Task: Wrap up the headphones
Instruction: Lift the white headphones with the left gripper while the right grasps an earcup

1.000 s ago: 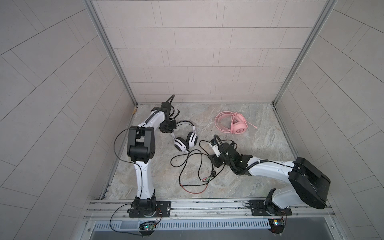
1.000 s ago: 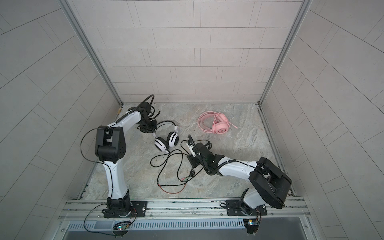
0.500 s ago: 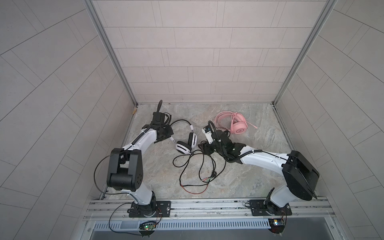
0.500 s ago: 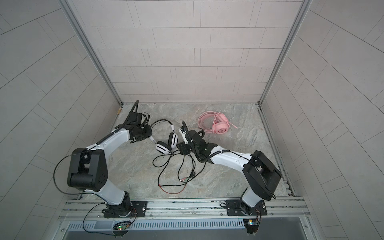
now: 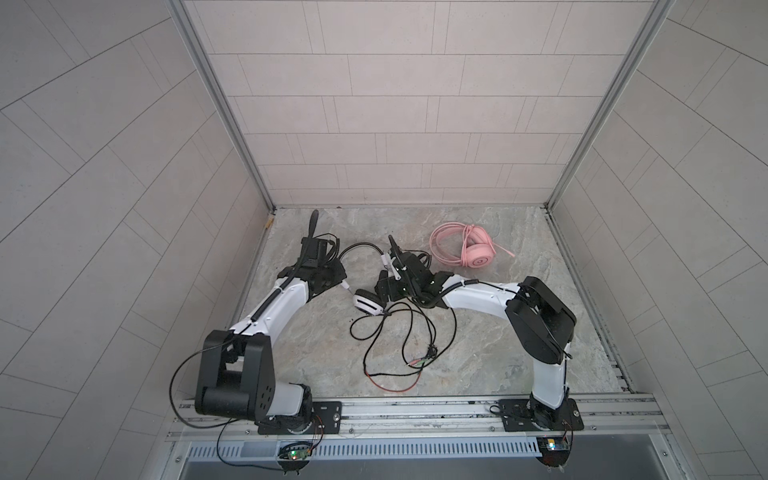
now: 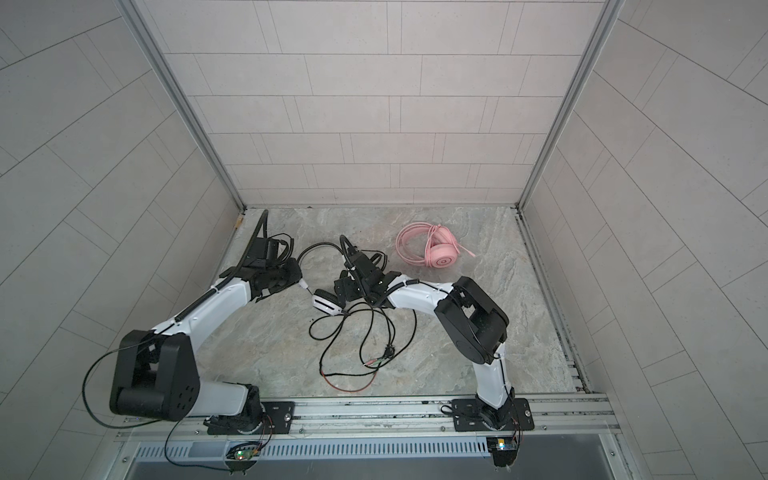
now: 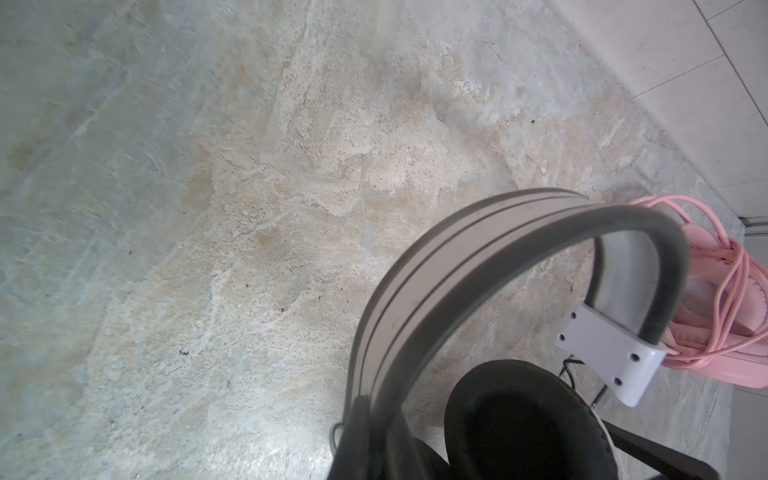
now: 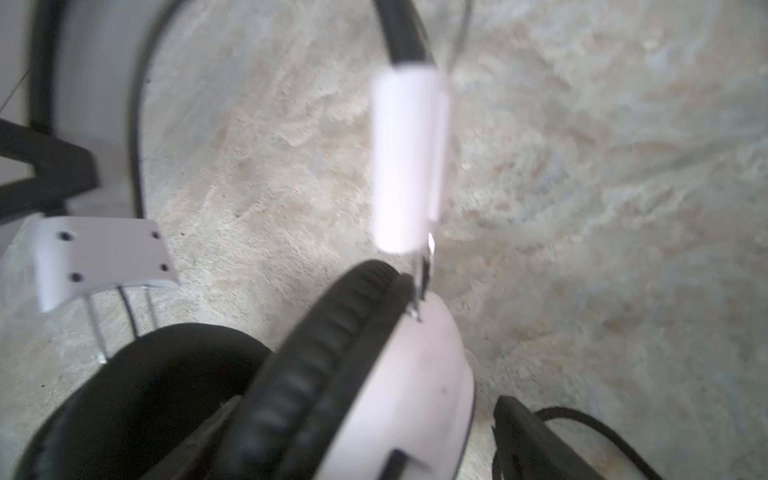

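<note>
The headband is held by my left gripper close to one end, so that gripper should open and take the headband's middle [image 5: 357, 245] before lifting, while my right gripper keeps the ear cup steady.
The white-and-black headphones [image 5: 368, 304] lie mid-floor in both top views, the broad, padded headband [image 5: 360, 246] arching up behind them. My left gripper [image 5: 343, 283] is shut on the headband [image 7: 478, 249], seen close in the left wrist view. My right gripper [image 5: 384, 291] stands open around one white ear cup [image 8: 407, 374]. A black finger [image 8: 523, 436] shows just clear of the cup's shell. The second cup's black cushion [image 8: 145, 395] lies beside it. The thin black cable [image 5: 399, 332] sprawls loose toward the front. The pink headphones [image 5: 473, 251] rest at the back right, cable coiled round them.
The cable's plugs [image 5: 419, 362] and a red stretch of wire [image 5: 395, 388] lie near the front rail [image 5: 415, 409]. Tiled walls close in the stone floor [image 5: 519, 353] on three sides. The pink headphones [image 7: 731, 316] also show behind the headband in the left wrist view.
My right gripper moved back and left from the loose cable to the ear cup and opened wide. The left arm drew back toward the front left, still shut on the headband.
</note>
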Action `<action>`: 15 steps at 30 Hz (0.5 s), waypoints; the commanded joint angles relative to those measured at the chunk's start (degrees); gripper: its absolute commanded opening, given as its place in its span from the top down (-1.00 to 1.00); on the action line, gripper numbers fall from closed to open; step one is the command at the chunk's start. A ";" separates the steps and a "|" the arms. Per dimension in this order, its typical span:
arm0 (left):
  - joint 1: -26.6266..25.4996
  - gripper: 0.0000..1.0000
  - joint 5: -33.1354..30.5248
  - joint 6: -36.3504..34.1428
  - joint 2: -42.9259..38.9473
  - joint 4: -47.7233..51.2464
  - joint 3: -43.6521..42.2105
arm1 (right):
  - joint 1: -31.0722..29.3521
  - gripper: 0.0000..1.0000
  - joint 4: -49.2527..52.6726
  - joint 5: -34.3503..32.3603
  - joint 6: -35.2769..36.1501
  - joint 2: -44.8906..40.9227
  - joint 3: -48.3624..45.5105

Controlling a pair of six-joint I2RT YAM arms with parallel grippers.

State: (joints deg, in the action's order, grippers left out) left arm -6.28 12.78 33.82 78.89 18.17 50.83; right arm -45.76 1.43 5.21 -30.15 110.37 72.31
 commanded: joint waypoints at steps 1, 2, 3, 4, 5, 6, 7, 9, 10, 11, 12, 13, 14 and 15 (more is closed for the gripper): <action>-0.22 1.00 1.05 1.35 -3.90 -2.61 -1.50 | -0.22 -0.65 -0.80 -0.26 -2.62 0.91 0.12; -0.20 1.00 0.90 1.25 -4.73 -2.62 -2.03 | -0.29 -0.56 -0.69 0.56 -3.39 1.45 0.62; -0.21 1.00 0.84 1.33 -5.61 -2.70 -2.55 | -0.34 -0.46 -1.57 1.66 -3.89 1.76 0.68; -0.21 1.00 0.92 1.33 -6.23 -2.78 -2.95 | -0.30 -0.36 -2.58 2.38 -4.35 1.95 0.51; -0.21 1.00 1.20 1.35 -6.89 -2.88 -3.30 | -0.36 -0.25 -3.61 2.91 -4.85 2.06 0.23; -0.22 0.98 1.37 1.33 -7.46 -2.88 -3.52 | -0.43 -0.06 -4.36 3.11 -5.09 1.96 -0.10; -0.22 0.96 1.59 1.29 -8.00 -2.86 -3.65 | -0.47 0.08 -4.86 2.98 -5.27 1.79 -0.32; -0.24 0.81 1.90 1.18 -8.73 -2.67 -3.98 | -0.57 0.28 -5.73 2.84 -5.15 0.63 -1.43; -0.26 0.72 2.17 0.95 -8.95 -2.13 -3.82 | -0.56 0.31 -5.73 2.57 -4.51 -0.09 -1.73; -0.23 0.63 2.47 0.60 -9.20 -1.33 -3.52 | -0.56 0.34 -5.38 2.23 -3.58 -0.91 -1.87; -0.26 0.50 2.96 0.17 -9.33 -0.42 -3.14 | -0.61 0.38 -4.58 1.76 -2.59 -2.00 -1.92; -0.31 0.41 3.37 -0.14 -9.53 0.26 -2.76 | -0.52 0.39 -3.69 1.10 -1.68 -2.94 -1.84; -0.31 0.34 3.70 -0.72 -9.86 1.26 -2.22 | -0.56 0.40 -2.52 0.20 -0.74 -4.11 -1.74; -0.31 0.27 3.70 -1.48 -9.90 2.40 -1.56 | -0.56 0.40 -1.68 -0.63 0.57 -5.26 -1.82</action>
State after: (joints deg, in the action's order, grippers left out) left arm -6.31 14.39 33.58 70.26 19.25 46.89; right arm -45.47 -1.63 5.87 -33.58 110.30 70.52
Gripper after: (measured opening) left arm 0.346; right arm 0.391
